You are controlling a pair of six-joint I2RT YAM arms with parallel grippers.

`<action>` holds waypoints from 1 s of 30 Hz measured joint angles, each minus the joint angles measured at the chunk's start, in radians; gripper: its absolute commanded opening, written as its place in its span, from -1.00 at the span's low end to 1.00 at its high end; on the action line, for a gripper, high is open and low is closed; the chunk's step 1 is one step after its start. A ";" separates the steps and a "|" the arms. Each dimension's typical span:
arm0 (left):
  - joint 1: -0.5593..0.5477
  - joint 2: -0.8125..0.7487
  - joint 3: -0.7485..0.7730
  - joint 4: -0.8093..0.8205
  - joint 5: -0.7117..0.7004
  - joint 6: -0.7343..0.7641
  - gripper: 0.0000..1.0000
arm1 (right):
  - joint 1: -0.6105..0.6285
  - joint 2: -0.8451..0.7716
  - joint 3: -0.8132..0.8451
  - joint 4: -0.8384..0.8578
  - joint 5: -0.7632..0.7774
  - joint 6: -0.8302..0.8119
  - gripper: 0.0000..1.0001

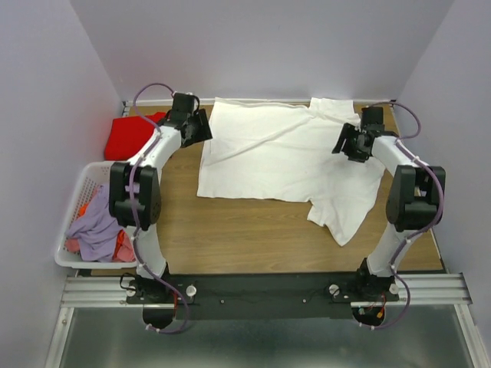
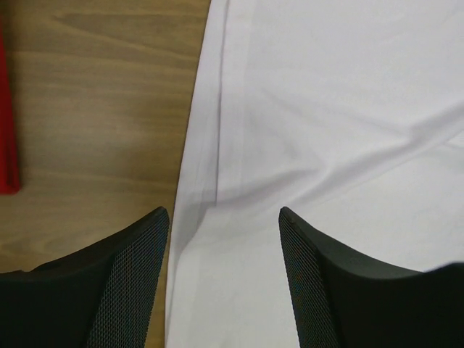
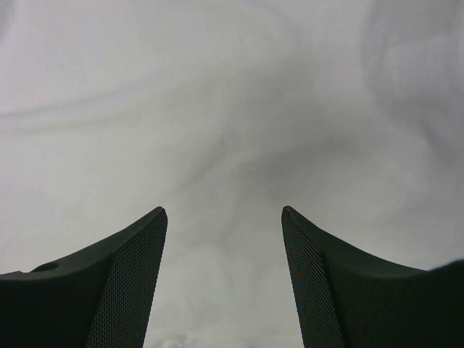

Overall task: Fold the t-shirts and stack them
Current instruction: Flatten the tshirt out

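My right gripper closes next on the front sleeve's outer edge [image 1: 356,228] of the large white t-shirt, away from my left gripper.
The large white t-shirt [image 1: 276,157] lies spread on the wooden table, partly folded, with a sleeve hanging toward the front right. My left gripper [image 1: 201,126] is open and empty over its left hemmed edge [image 2: 210,145]. My right gripper [image 1: 347,143] is open and empty over the shirt's right part [image 3: 217,109], and only white cloth shows below it. The red t-shirt [image 1: 132,135] lies folded at the far left of the table, and a strip of it shows in the left wrist view [image 2: 7,130].
A white slatted laundry basket [image 1: 70,230] stands on the table's left front part with purple and orange clothes in it. Bare wooden tabletop [image 1: 238,238] lies in front of the white shirt. Walls close in at the back and both sides.
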 measured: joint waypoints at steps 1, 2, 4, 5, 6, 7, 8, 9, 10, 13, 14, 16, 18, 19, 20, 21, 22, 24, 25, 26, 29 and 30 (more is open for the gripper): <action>-0.005 -0.058 -0.059 0.004 -0.011 0.007 0.42 | 0.000 -0.037 -0.025 -0.020 0.000 0.000 0.43; -0.014 -0.124 -0.136 0.019 -0.026 0.014 0.50 | 0.000 -0.076 -0.055 -0.032 0.000 0.002 0.43; -0.031 -0.214 -0.251 0.008 -0.056 0.026 0.50 | 0.000 -0.121 -0.092 -0.058 0.000 0.003 0.43; -0.042 -0.244 -0.295 0.008 -0.068 0.031 0.50 | 0.000 -0.145 -0.112 -0.077 0.000 0.004 0.43; -0.053 -0.269 -0.339 0.000 -0.080 0.037 0.50 | 0.000 -0.162 -0.131 -0.088 0.001 0.004 0.44; -0.066 -0.288 -0.386 -0.011 -0.095 0.040 0.50 | 0.000 -0.180 -0.154 -0.099 0.003 0.005 0.44; -0.075 -0.303 -0.428 -0.017 -0.108 0.043 0.50 | 0.000 -0.195 -0.177 -0.111 0.006 0.005 0.44; -0.086 -0.312 -0.473 -0.029 -0.121 0.044 0.49 | 0.000 -0.205 -0.192 -0.118 0.008 0.004 0.44; -0.093 -0.317 -0.508 -0.034 -0.127 0.044 0.48 | 0.000 -0.216 -0.206 -0.132 0.012 0.004 0.44; -0.098 -0.317 -0.574 -0.060 -0.141 0.035 0.37 | 0.000 -0.241 -0.232 -0.155 0.022 0.004 0.44; -0.098 -0.317 -0.585 -0.063 -0.147 0.027 0.35 | 0.000 -0.248 -0.235 -0.158 0.025 0.004 0.43; -0.097 -0.317 -0.589 -0.060 -0.151 0.017 0.34 | 0.000 -0.257 -0.240 -0.161 0.029 0.004 0.44; -0.098 -0.317 -0.589 -0.050 -0.156 0.009 0.33 | 0.000 -0.261 -0.245 -0.161 0.033 0.004 0.44; -0.100 -0.317 -0.589 -0.047 -0.158 0.006 0.31 | 0.000 -0.264 -0.248 -0.161 0.034 0.004 0.43; -0.103 -0.316 -0.589 -0.044 -0.158 0.005 0.31 | 0.000 -0.267 -0.253 -0.162 0.034 0.004 0.43; -0.106 -0.316 -0.589 -0.042 -0.161 0.005 0.30 | 0.000 -0.270 -0.258 -0.163 0.036 0.004 0.44; -0.111 -0.316 -0.589 -0.040 -0.164 0.003 0.30 | 0.000 -0.270 -0.260 -0.163 0.037 0.004 0.43; -0.122 -0.315 -0.589 -0.039 -0.170 0.002 0.26 | 0.000 -0.270 -0.264 -0.163 0.038 0.005 0.43; -0.129 -0.312 -0.589 -0.040 -0.175 0.002 0.25 | 0.000 -0.270 -0.267 -0.163 0.039 0.005 0.44; -0.133 -0.310 -0.589 -0.040 -0.181 0.002 0.22 | 0.000 -0.271 -0.269 -0.163 0.040 0.005 0.43; -0.147 -0.292 -0.589 -0.041 -0.213 -0.002 0.16 | 0.000 -0.273 -0.273 -0.164 0.040 0.005 0.44; -0.152 -0.285 -0.589 -0.042 -0.227 -0.003 0.15 | 0.000 -0.274 -0.275 -0.164 0.040 0.005 0.44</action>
